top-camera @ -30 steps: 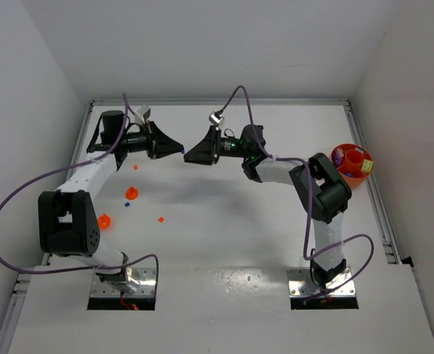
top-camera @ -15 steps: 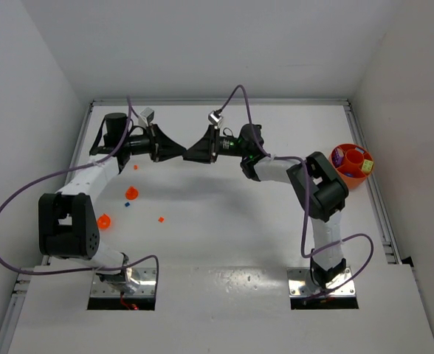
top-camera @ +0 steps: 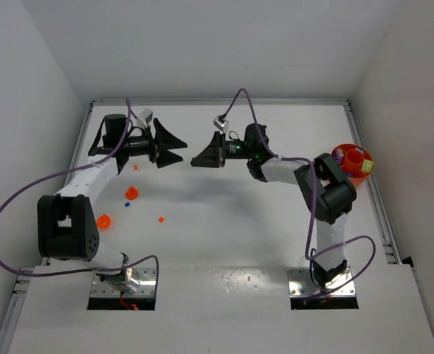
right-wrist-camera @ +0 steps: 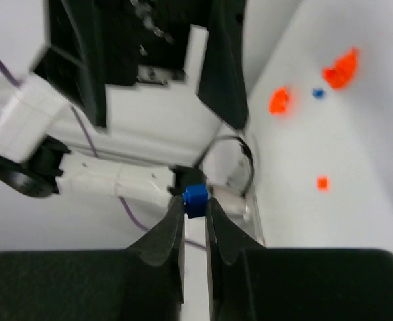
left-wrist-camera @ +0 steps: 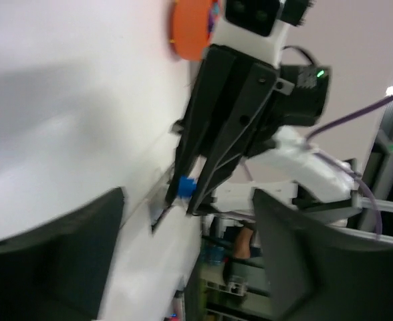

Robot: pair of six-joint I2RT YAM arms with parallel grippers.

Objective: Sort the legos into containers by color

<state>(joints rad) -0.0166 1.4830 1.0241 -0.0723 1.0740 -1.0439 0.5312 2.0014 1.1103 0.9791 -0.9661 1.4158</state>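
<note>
The blue lego, now pinched above the table, will be released by my right gripper inside the orange bowl (top-camera: 345,169), between the purple block and the bowl's near rim.
A tiny blue lego (right-wrist-camera: 195,196) is pinched at the tips of my right gripper (right-wrist-camera: 195,206), which is shut on it above the table. The left wrist view shows the same brick (left-wrist-camera: 186,185) between those closed black fingers. My left gripper (top-camera: 181,150) faces the right gripper (top-camera: 195,160) across a small gap, jaws spread wide and empty. On the table lie an orange-red lego (top-camera: 161,219), a blue speck (top-camera: 127,206) and another orange-red speck (top-camera: 135,167). Two small orange cups (top-camera: 131,194) (top-camera: 104,220) stand at the left.
An orange bowl (top-camera: 348,179) at the right edge holds a purple block (top-camera: 338,156) and an orange cup (top-camera: 356,158). Purple cables arch over both arms. White walls close in the table on the left, back and right.
My left gripper has opened and stayed almost in place. My right gripper has closed on the blue lego and pulled slightly right with it.
</note>
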